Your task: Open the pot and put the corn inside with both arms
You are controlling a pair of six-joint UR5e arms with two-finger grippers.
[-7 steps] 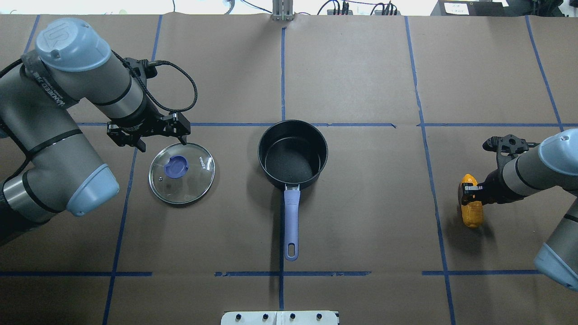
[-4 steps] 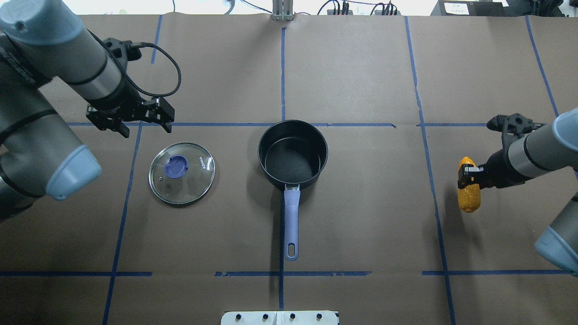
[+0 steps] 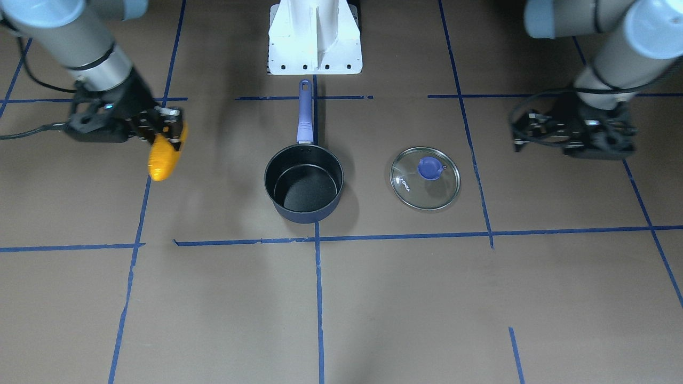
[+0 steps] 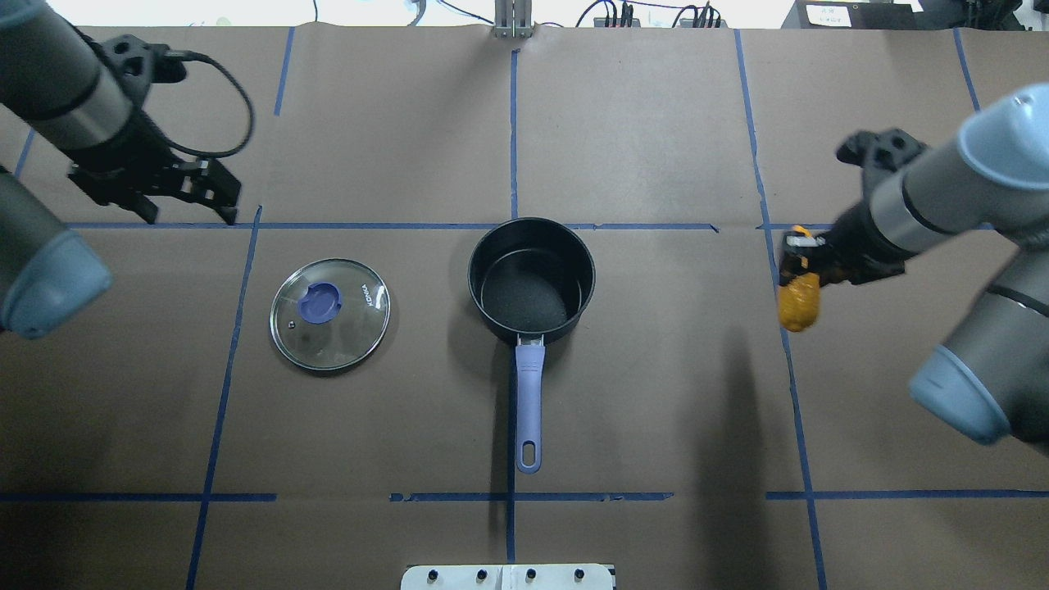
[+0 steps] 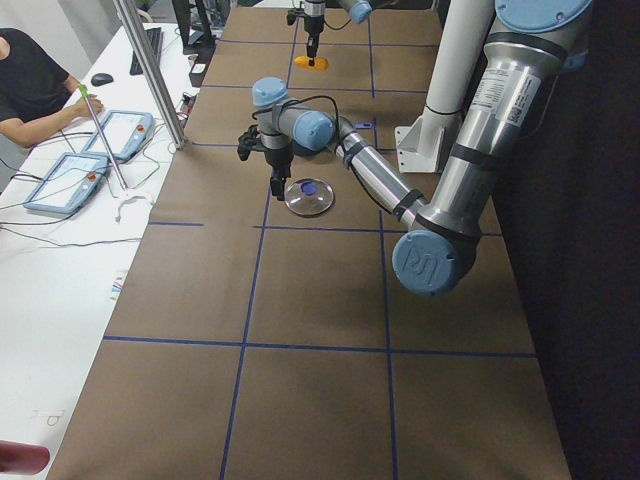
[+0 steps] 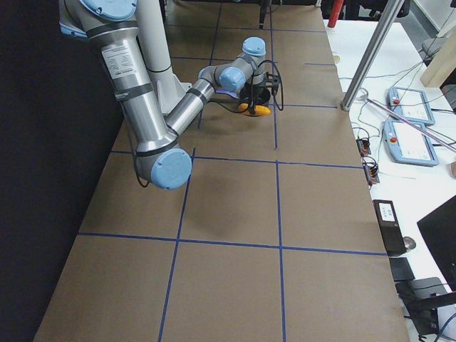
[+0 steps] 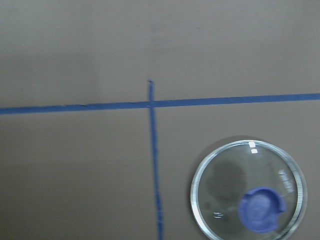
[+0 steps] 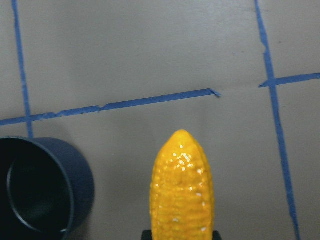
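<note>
Next, my right gripper lets go of the corn above the opening (image 3: 299,175) of the dark navy pot with the purple-blue handle.
The dark navy pot (image 4: 531,283) stands open at the table's middle, empty, its purple-blue handle (image 4: 529,393) pointing toward the robot. It also shows in the front view (image 3: 304,184) and the right wrist view (image 8: 82,185). My right gripper (image 4: 799,258) is shut on the orange-yellow corn (image 4: 798,301) and holds it above the table, right of the pot. The corn also shows in the front view (image 3: 164,154) and the right wrist view (image 8: 182,190). My left gripper (image 4: 188,213) is open and empty, beyond and left of the glass lid (image 4: 330,314).
The glass lid with the blue knob lies flat on the table left of the pot, seen in the front view (image 3: 425,177) and the left wrist view (image 7: 248,194). Blue tape lines cross the brown table cover. The white robot base (image 3: 315,37) stands at the near edge.
My left gripper has moved up and away from the lid toward the far left. My right gripper has lifted the corn and carried it leftward and farther from the robot.
</note>
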